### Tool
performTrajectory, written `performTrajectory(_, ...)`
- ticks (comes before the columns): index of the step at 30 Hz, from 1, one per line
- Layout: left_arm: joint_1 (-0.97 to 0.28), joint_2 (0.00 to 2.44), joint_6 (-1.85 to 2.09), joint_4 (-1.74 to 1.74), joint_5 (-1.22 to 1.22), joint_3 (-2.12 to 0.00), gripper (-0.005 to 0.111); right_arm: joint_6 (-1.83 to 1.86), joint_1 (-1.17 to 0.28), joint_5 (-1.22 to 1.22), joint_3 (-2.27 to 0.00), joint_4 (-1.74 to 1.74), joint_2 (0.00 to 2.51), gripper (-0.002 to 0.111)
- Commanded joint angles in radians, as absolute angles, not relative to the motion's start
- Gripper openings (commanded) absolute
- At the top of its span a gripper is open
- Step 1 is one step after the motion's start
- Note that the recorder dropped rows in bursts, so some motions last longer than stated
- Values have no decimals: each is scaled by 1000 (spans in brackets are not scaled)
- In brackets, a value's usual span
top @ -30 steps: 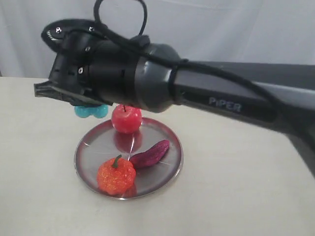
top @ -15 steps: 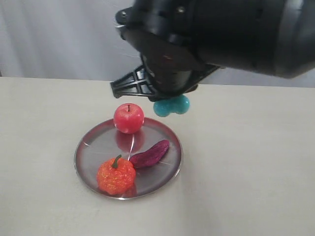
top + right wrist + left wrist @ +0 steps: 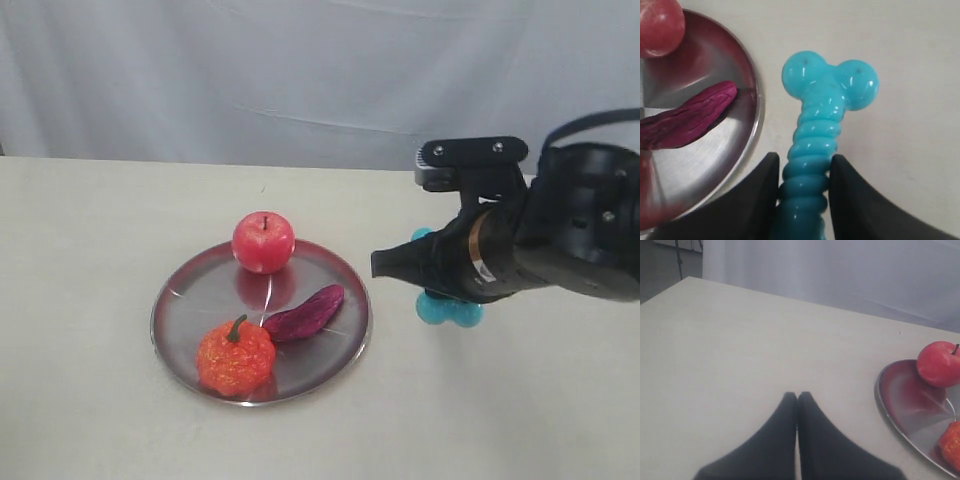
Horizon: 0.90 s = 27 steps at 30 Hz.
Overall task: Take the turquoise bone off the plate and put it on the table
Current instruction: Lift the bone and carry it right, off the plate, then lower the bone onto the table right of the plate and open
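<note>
The robot's right gripper needs to put the turquoise bone down on the bare table (image 3: 415,321) (image 3: 802,130) close beside the plate's rim, near the purple vegetable.
The turquoise bone (image 3: 448,310) is to the right of the silver plate (image 3: 335,340), off it and low over the beige table (image 3: 520,420); whether it touches the table I cannot tell. My right gripper (image 3: 440,288) is shut on the bone's ribbed shaft. In the right wrist view its black fingers (image 3: 852,192) squeeze the bone (image 3: 822,105), whose knobbed end points away, beside the plate's rim (image 3: 757,107). My left gripper (image 3: 797,396) is shut on nothing, above bare table left of the plate (image 3: 900,400); the exterior view does not show it.
On the plate lie a red apple (image 3: 263,241) at the back, an orange pumpkin toy (image 3: 235,357) at the front and a dark purple vegetable (image 3: 305,312) at the right. A pale curtain (image 3: 300,70) hangs behind the table.
The right arm has swung from behind the plate's left side over to its right and come down, carrying the bone with it. The toys on the plate have not moved.
</note>
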State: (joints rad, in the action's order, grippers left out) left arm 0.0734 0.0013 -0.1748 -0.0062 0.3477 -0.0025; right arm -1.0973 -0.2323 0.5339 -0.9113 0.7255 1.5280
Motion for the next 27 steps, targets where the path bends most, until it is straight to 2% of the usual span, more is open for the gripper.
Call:
performTrajectory(1,78,0,-177,0,342,0,0,-1155,-149,358,-832,794,1543,0)
performTrajectory(8,78,0,-177,0,342,0,0,-1182,-119,240,-849,873,1678,0)
performTrajectory(17,78,0,-177,0,342,0,0,-1188,-119,279,-976,892,1892,0)
performTrajectory(27,78,0,-177,0,342,0,0,-1188,-119,297,-989,903,1916,0)
